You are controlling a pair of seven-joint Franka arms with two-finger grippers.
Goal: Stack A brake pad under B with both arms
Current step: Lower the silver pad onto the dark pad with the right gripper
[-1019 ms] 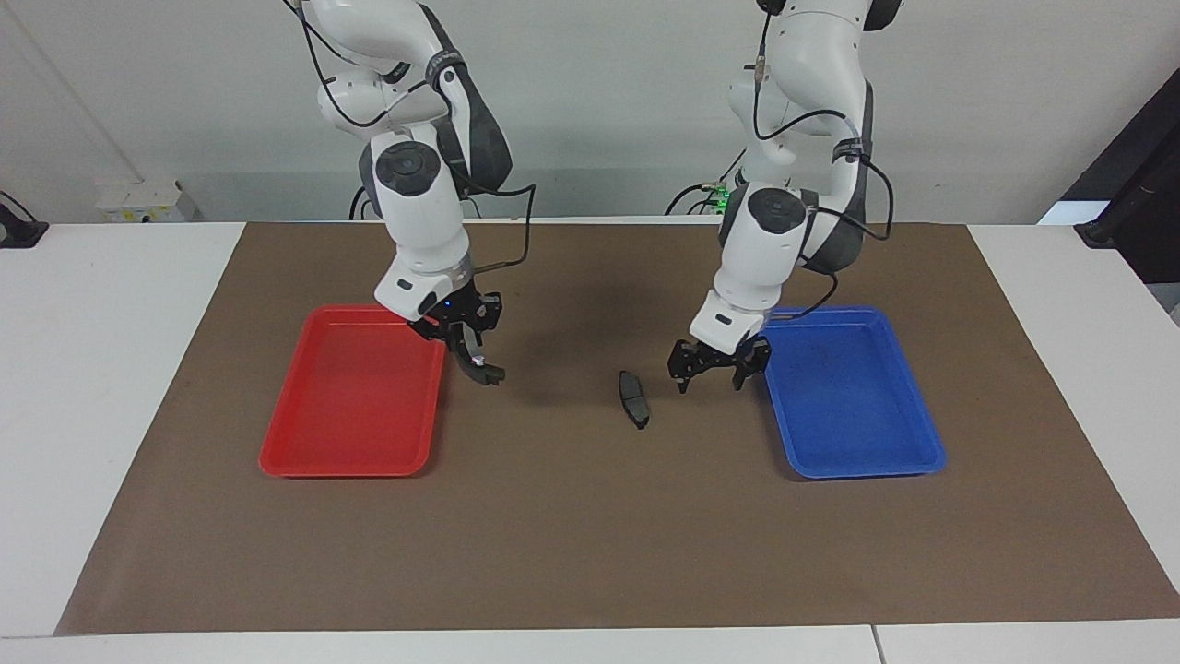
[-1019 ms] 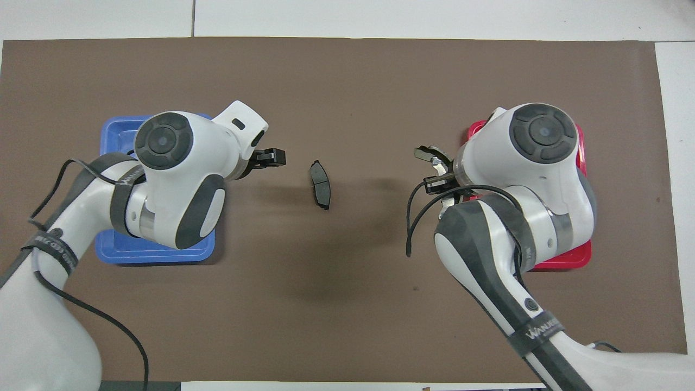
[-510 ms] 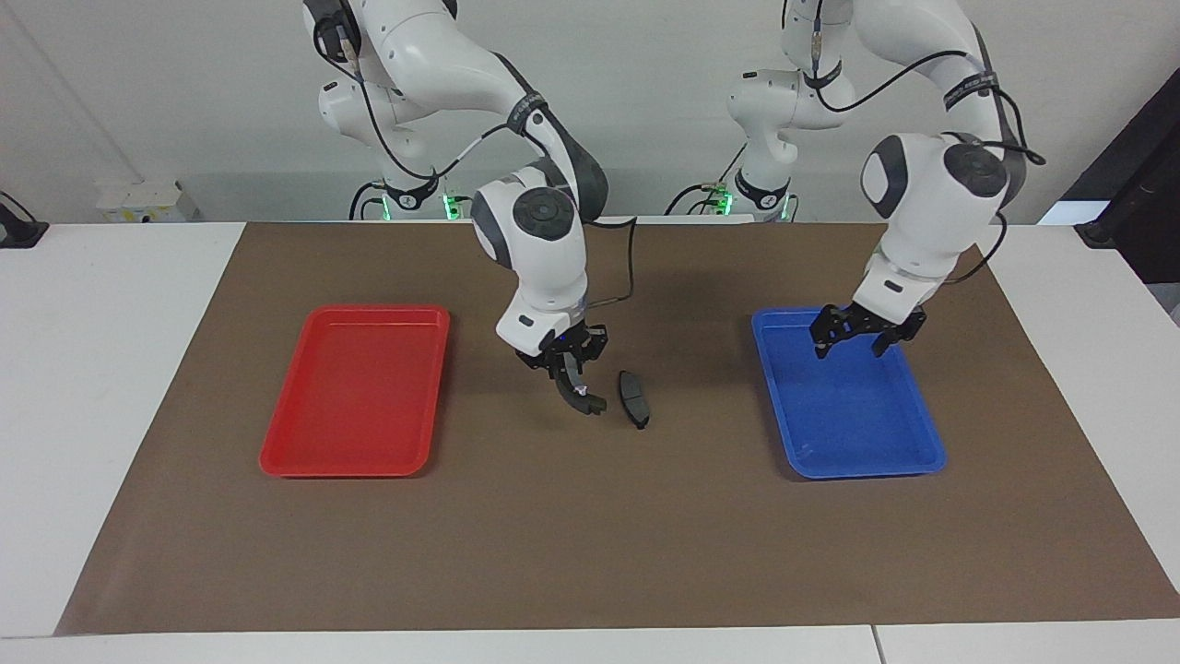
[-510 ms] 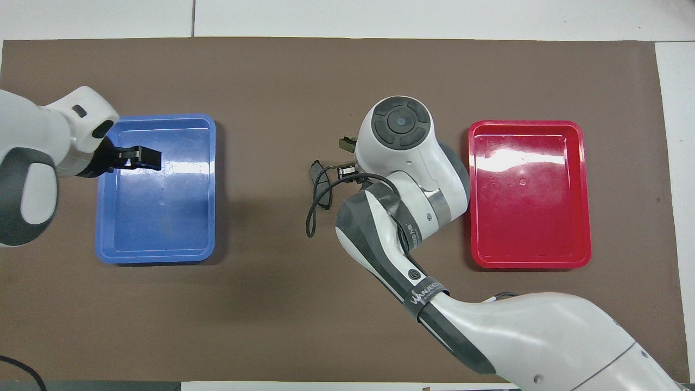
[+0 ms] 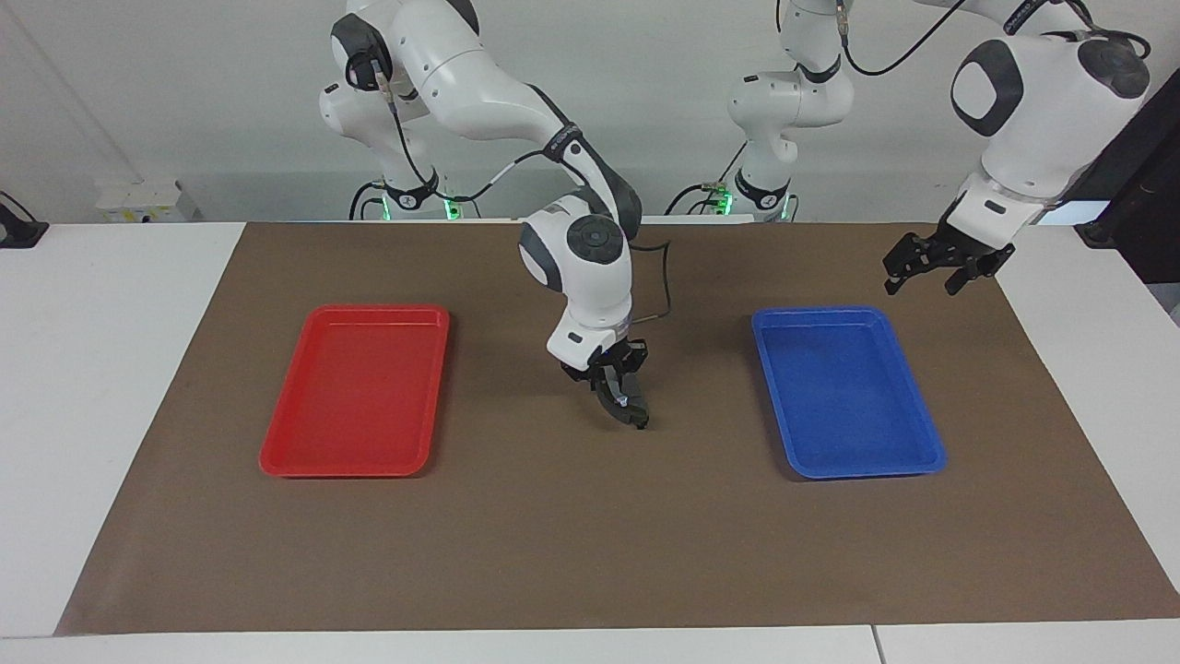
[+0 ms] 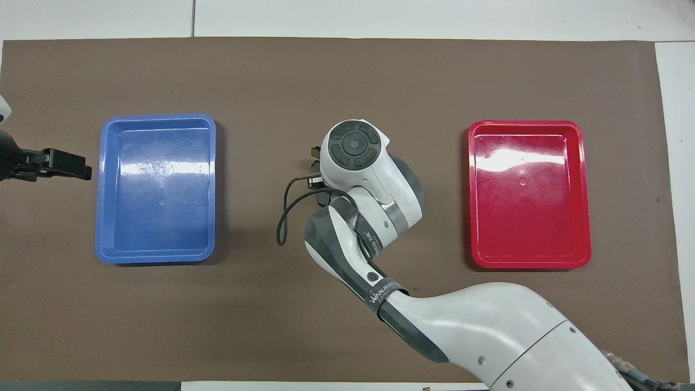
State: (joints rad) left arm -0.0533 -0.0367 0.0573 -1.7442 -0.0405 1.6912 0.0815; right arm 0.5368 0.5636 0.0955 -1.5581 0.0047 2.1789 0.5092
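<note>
The A brake pad [image 6: 321, 182] is mid-mat between the blue and red trays. My right gripper will let go of B on top of it.
My right gripper [image 5: 616, 385] is shut on B [image 5: 624, 404], the dark crescent with a small white spot, and holds it low over the middle of the mat. B hangs directly over the A brake pad [image 5: 641, 422], of which only a dark end shows on the mat below. I cannot tell whether the two touch. In the overhead view the right wrist covers both pieces. My left gripper [image 5: 922, 279] is open and empty, raised above the mat past the blue tray's corner at the left arm's end; it also shows as the left gripper [image 6: 81, 165] at the overhead view's edge.
A red tray [image 5: 286, 452] lies on the brown mat toward the right arm's end, with nothing in it. A blue tray [image 5: 922, 458] lies toward the left arm's end, also with nothing in it. The right arm's cable loops beside its wrist.
The right arm carried B from beside the red tray to over the A brake pad and lowered it. The left arm drew back from beside the pad, across the blue tray, and rose.
</note>
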